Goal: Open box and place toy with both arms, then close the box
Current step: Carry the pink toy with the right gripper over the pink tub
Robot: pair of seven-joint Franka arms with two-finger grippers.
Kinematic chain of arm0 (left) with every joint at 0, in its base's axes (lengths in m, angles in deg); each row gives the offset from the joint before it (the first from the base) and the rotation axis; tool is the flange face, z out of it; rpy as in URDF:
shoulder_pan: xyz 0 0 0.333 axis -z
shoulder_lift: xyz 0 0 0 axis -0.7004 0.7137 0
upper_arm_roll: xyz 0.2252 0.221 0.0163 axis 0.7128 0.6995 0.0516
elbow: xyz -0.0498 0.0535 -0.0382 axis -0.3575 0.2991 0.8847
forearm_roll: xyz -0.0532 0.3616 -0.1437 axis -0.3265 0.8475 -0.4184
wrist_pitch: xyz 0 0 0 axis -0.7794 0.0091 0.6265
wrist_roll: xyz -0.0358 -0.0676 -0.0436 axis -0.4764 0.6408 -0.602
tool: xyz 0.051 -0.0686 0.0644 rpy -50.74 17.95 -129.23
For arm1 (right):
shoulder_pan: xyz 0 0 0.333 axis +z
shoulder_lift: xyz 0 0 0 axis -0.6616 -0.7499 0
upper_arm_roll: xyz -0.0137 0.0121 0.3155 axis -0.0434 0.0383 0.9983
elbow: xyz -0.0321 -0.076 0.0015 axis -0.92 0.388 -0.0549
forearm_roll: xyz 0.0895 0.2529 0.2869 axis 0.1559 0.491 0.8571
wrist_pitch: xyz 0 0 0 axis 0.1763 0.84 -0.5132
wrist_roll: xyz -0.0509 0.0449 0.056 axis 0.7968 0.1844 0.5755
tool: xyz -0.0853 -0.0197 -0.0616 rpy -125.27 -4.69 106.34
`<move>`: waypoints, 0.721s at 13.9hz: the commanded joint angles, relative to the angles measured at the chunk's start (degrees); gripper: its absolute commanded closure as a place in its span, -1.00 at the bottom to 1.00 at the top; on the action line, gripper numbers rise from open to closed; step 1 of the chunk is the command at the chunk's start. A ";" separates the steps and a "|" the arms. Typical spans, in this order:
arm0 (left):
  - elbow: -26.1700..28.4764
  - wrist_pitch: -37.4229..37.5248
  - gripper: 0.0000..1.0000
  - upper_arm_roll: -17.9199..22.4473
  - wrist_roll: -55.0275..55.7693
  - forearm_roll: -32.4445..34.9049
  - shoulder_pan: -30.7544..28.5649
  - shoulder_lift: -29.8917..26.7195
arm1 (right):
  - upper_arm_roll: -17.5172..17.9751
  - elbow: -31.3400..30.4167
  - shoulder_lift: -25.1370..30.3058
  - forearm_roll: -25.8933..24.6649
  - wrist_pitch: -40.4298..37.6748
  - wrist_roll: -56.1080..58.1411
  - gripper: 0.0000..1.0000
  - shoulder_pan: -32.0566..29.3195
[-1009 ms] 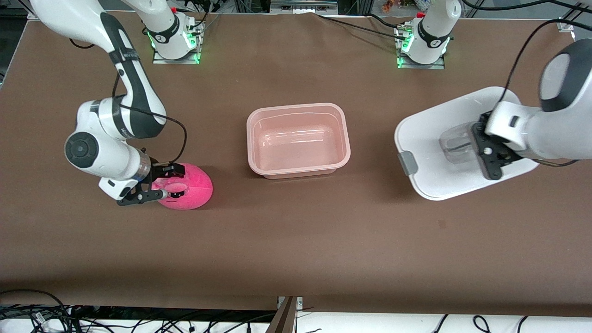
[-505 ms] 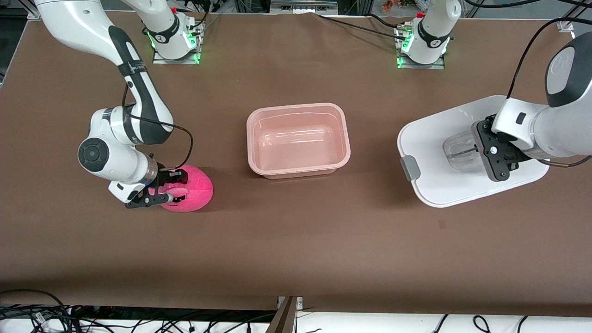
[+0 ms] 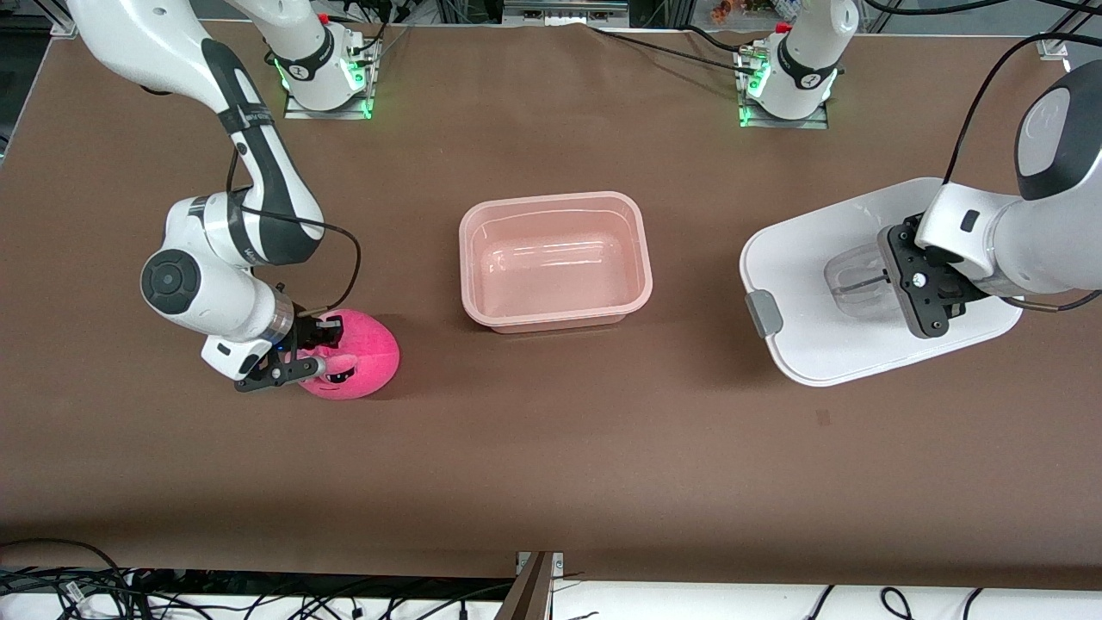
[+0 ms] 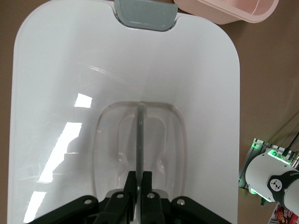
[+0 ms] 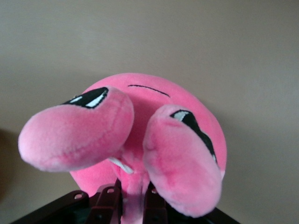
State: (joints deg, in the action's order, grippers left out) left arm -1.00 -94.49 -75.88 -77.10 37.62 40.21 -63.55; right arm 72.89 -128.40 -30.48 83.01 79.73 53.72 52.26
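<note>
Next, I release the hot-pink toy, now held toward the table's end, with my right gripper near the middle of the pale pink box's bottom (image 3: 557, 275).
The pale pink box (image 3: 555, 261) stands open at the table's middle, and its corner shows in the left wrist view (image 4: 238, 9). Its white lid (image 3: 809, 284) is held above the table toward the left arm's end, with a grey clip (image 3: 759, 313) on its edge. My left gripper (image 3: 904, 284) is shut on the lid's clear handle (image 4: 140, 135). The hot-pink toy (image 3: 357, 355) sits toward the right arm's end of the table. My right gripper (image 3: 312, 353) is shut on the toy's plush between its bulging eyes (image 5: 133, 186).
The brown table (image 3: 551, 448) spreads wide around the box. The arm bases (image 3: 323, 69) stand along the table's edge farthest from the front camera. Cables hang below the nearest edge.
My right gripper has closed on the toy and tipped it, so its face now shows. The left gripper shifted slightly with the lid earlier, then stayed still.
</note>
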 commanded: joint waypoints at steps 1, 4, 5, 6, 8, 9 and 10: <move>-1.00 0.46 1.00 -0.28 -0.74 1.94 0.21 0.06 | -0.10 4.01 2.90 -3.97 -7.12 4.84 1.00 3.65; -1.00 0.64 1.00 -0.46 -0.74 2.03 0.48 -0.03 | 0.68 12.87 2.81 -4.42 -17.91 10.90 1.00 7.87; -1.00 0.64 1.00 -0.37 -0.74 2.12 0.48 0.06 | 0.77 16.04 2.81 -4.34 -22.57 13.88 1.00 9.45; -1.00 0.64 1.00 -0.37 -0.57 2.29 0.48 -0.03 | 0.78 18.77 2.81 -4.34 -26.44 17.91 1.00 11.46; -0.92 0.64 1.00 -0.37 -0.48 2.29 0.39 -0.03 | 0.78 21.86 2.81 -4.25 -30.25 26.52 1.00 14.72; -0.92 0.64 1.00 -0.37 -0.57 2.29 0.39 -0.03 | 0.78 22.65 2.81 -4.34 -30.52 29.61 1.00 16.48; -0.92 0.64 1.00 -0.37 -0.57 2.29 0.39 -0.03 | 0.78 22.83 2.81 -4.34 -30.87 31.21 1.00 18.58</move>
State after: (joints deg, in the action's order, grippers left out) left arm -1.00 -94.49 -75.96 -77.10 37.75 40.36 -63.55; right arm 74.16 -107.92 -26.90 79.36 50.95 79.45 67.46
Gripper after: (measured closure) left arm 0.930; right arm 0.899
